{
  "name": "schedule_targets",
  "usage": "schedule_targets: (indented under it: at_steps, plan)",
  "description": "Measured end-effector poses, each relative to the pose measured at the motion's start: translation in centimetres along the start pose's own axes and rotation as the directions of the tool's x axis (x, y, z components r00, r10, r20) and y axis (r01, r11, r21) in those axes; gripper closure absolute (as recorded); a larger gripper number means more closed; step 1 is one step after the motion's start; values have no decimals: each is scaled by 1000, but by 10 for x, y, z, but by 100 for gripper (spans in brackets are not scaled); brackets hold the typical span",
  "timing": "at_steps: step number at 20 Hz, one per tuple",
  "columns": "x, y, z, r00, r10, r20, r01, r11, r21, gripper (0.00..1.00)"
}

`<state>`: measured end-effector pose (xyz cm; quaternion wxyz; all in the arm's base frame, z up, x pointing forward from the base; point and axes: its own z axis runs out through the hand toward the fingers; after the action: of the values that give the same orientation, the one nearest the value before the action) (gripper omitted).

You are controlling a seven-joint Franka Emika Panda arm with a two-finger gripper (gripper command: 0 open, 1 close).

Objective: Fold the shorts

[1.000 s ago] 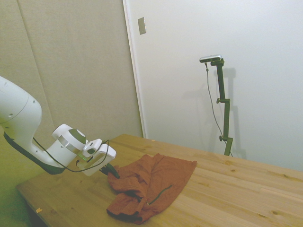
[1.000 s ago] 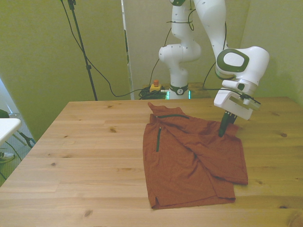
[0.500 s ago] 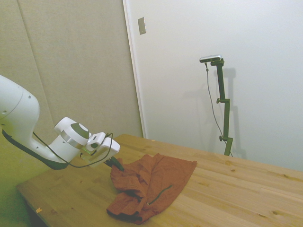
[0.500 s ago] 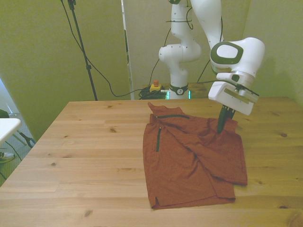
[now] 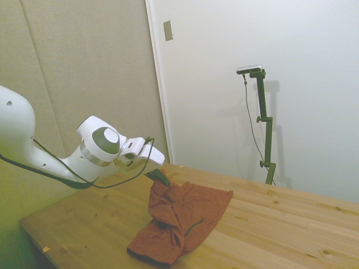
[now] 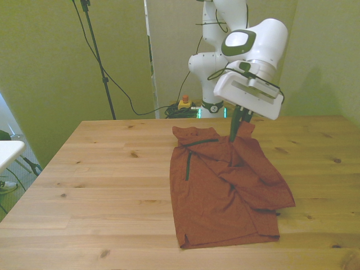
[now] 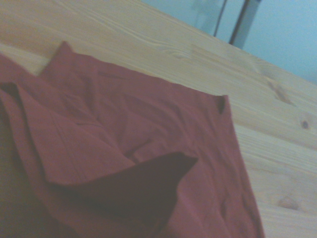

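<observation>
The shorts' lifted edge, now held raised above the table, will be let go by my gripper over their other waistband corner [image 6: 174, 133], a spot that sits just beyond the dark zipper slit.
The rust-red shorts [image 6: 225, 191] lie on the wooden table [image 6: 101, 185], with a dark zipper slit [image 6: 187, 165] near the front view's left side. My gripper [image 6: 233, 135] is shut on the shorts' edge and holds it lifted above the table, so the cloth hangs in a raised fold. In the side view the gripper [image 5: 164, 180] pinches the top of the shorts [image 5: 179, 216], which drape down from it. The wrist view shows the shorts [image 7: 124, 148] from close by with a flap folded over itself.
The table's far edge [image 6: 129, 121] runs behind the shorts. Black cables and a thin stand [image 6: 98, 62] hang beyond it on the front view's left. A white object [image 6: 8, 152] pokes in at the left border.
The gripper has risen and moved toward the front view's left, carrying the shorts' edge with it. That side of the shorts has lifted off the table and folded inward.
</observation>
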<state>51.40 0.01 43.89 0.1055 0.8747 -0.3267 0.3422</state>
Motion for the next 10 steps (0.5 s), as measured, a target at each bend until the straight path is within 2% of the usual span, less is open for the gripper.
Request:
schedule_targets:
  at_steps: [10]
  plan:
    - [48, 67, 37, 994, 110, 24, -110, 994, -21, 100]
